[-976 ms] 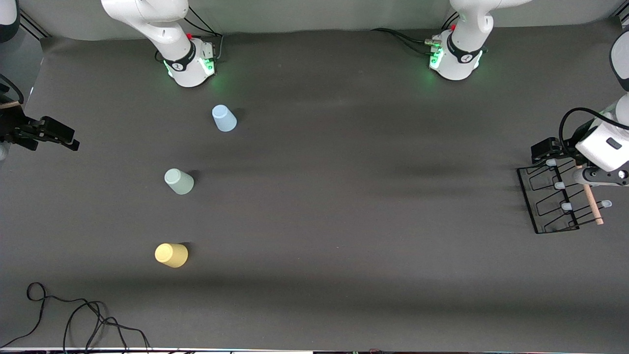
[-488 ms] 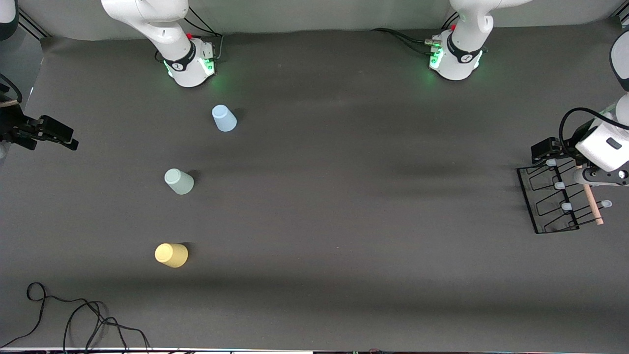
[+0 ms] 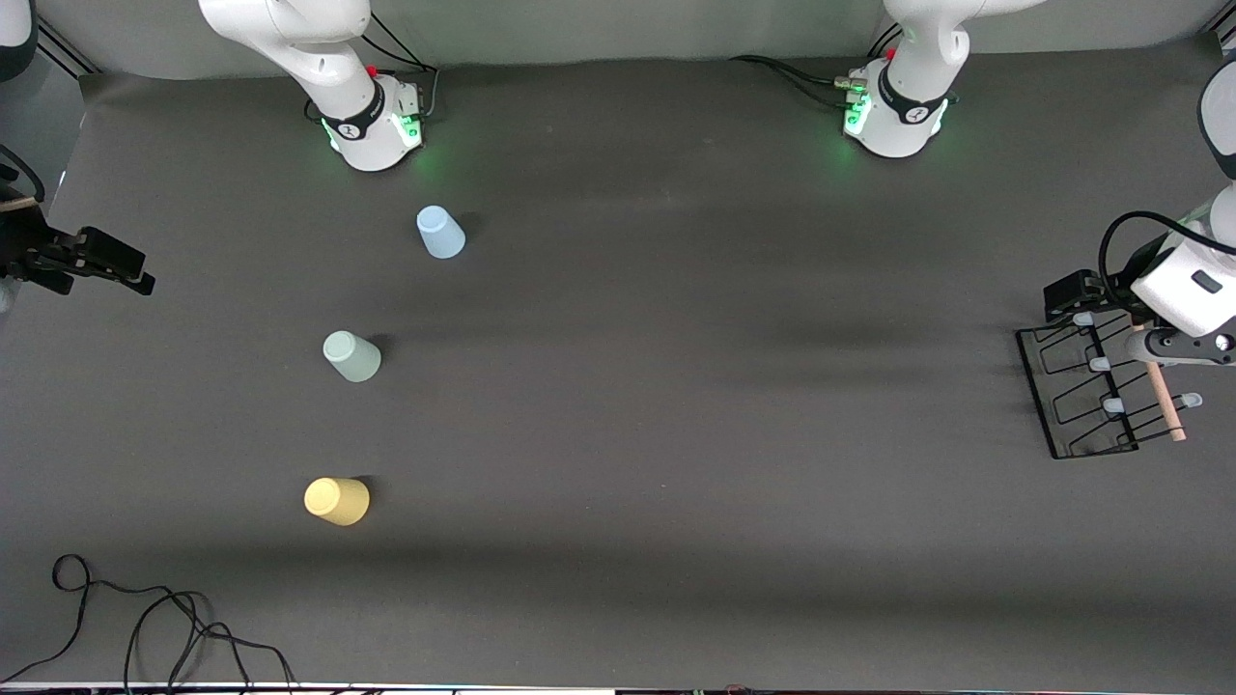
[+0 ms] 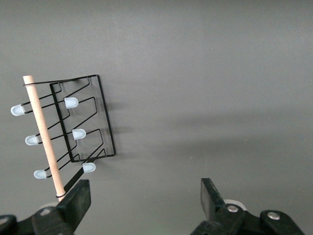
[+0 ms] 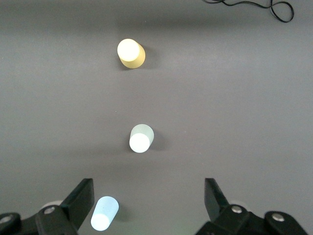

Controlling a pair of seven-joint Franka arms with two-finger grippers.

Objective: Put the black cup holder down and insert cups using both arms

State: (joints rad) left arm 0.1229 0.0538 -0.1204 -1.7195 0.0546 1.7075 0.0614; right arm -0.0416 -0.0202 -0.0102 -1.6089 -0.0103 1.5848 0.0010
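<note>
My left gripper will grip the wooden rod [image 3: 1141, 331] [image 4: 51, 155] of the black cup holder, between the rod's middle and its end toward the arm bases.
The black cup holder [image 3: 1089, 391] stands at the left arm's end of the table, its wooden rod [image 4: 43, 132] along the top and pale-tipped pegs on both sides. My left gripper [image 4: 145, 199] hangs open over the table beside the holder's end, with nothing between its fingers. Three cups stand in a line toward the right arm's end: light blue [image 3: 440, 234] farthest from the front camera, pale green [image 3: 351, 356] in the middle, yellow [image 3: 337, 501] nearest. My right gripper [image 3: 140, 280] hovers open and empty at that end; in its wrist view the blue cup [image 5: 104, 214] shows beside one finger [image 5: 80, 198].
A loose black cable [image 3: 145, 627] lies coiled at the table's front corner on the right arm's end. The two arm bases [image 3: 372, 121] glow green along the table's back edge. Bare dark mat [image 3: 724, 386] stretches between the cups and the holder.
</note>
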